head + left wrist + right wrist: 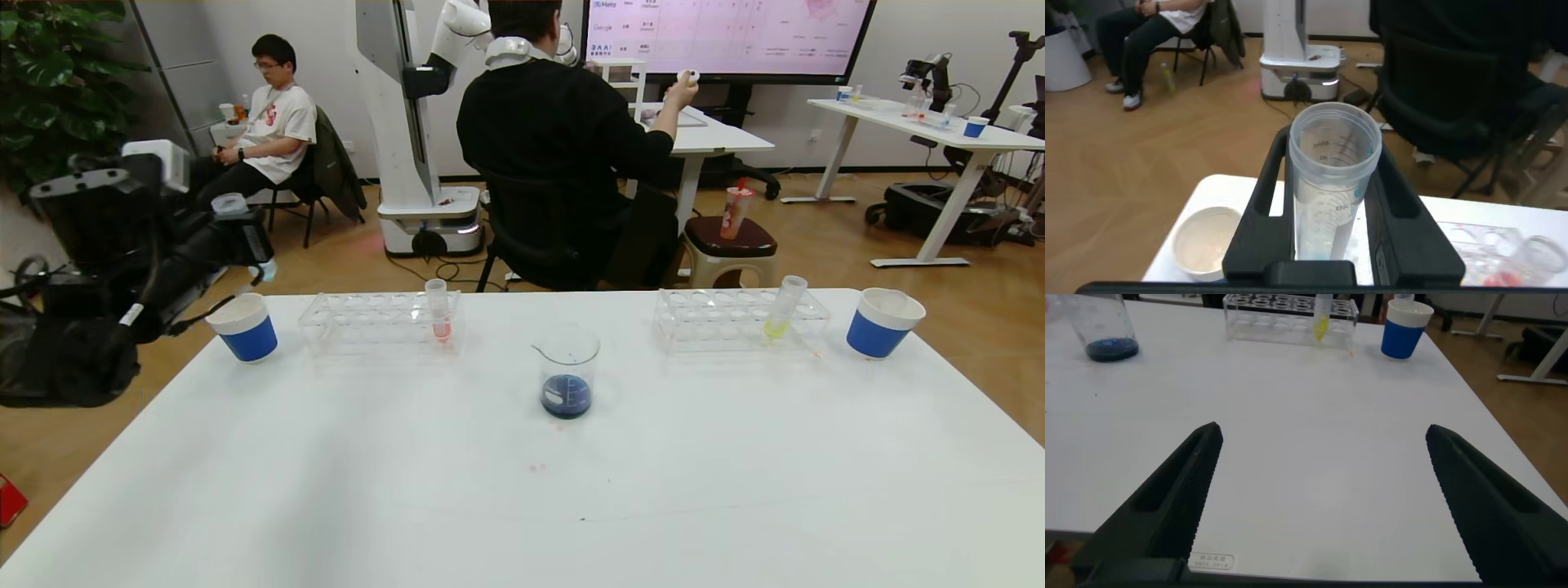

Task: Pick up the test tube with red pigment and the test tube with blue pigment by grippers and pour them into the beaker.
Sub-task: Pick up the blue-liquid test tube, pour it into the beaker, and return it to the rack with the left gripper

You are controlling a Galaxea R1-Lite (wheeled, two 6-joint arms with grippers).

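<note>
My left gripper is going to release the test tube with blue pigment in the paper cup [245, 329] [1208, 239] next to the pinkish-red tube's rack.
My left gripper [245, 238] is shut on the test tube with blue pigment [231, 204], upright beyond the table's far left corner, near the left paper cup. In the left wrist view the gripper [1331, 140] clamps the tube [1327, 204], which looks almost empty, with a trace of blue at its tip. The beaker [567, 371] stands mid-table with dark blue-purple liquid; it also shows in the right wrist view [1106, 335]. The test tube with red pigment stands in the back-left rack. My right gripper [1323, 431] is open and empty, held back off the table's near edge, on the right.
A clear rack [380, 322] at the back left holds a tube with pinkish-red liquid [439, 312]. A second rack [739, 318] holds a yellow-green tube [784, 306]. Blue-and-white paper cups stand at the far left [245, 327] and far right [883, 322]. People sit behind the table.
</note>
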